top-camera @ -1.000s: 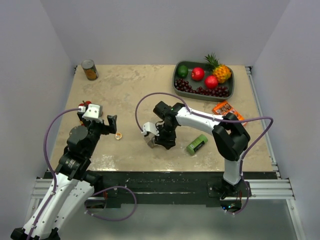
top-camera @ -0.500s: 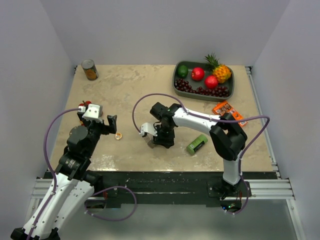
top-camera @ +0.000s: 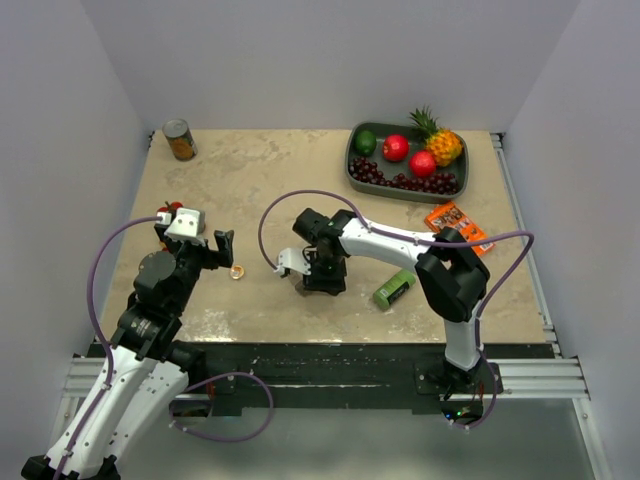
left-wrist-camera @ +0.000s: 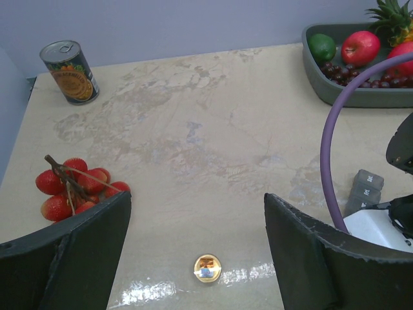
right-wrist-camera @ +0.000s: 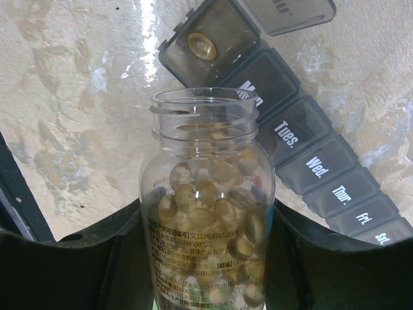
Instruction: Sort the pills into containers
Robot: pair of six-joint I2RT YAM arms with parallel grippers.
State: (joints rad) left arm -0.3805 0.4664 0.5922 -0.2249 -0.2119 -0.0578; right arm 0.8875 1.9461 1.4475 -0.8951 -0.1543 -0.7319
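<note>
The sides of the gold bottle cap [top-camera: 237,272] [left-wrist-camera: 207,268], which lies between the red fruit and the grey strip of containers, will be gripped by my left gripper.
My right gripper [right-wrist-camera: 205,240] is shut on a clear uncapped bottle [right-wrist-camera: 206,213] full of yellowish pills, held tilted with its mouth toward the grey strip of containers [right-wrist-camera: 303,139]. The end compartment's lid stands open and one amber pill [right-wrist-camera: 202,46] lies inside; the lids marked with days are closed. From above, the right gripper [top-camera: 318,275] hangs low over the middle of the table. My left gripper [left-wrist-camera: 197,252] is open, its fingers either side of a small gold bottle cap [left-wrist-camera: 208,268] lying on the table below. The cap [top-camera: 238,271] sits just right of the left gripper [top-camera: 222,250].
A tin can [top-camera: 180,140] stands at the back left. A bunch of small red fruit [left-wrist-camera: 74,187] lies left of my left gripper. A dark fruit tray [top-camera: 405,197] sits at the back right, with an orange packet [top-camera: 455,222] and a green can on its side [top-camera: 394,289] nearer.
My right arm has shifted a little to the left with the bottle in its grip. The left arm and the cap have stayed where they were.
</note>
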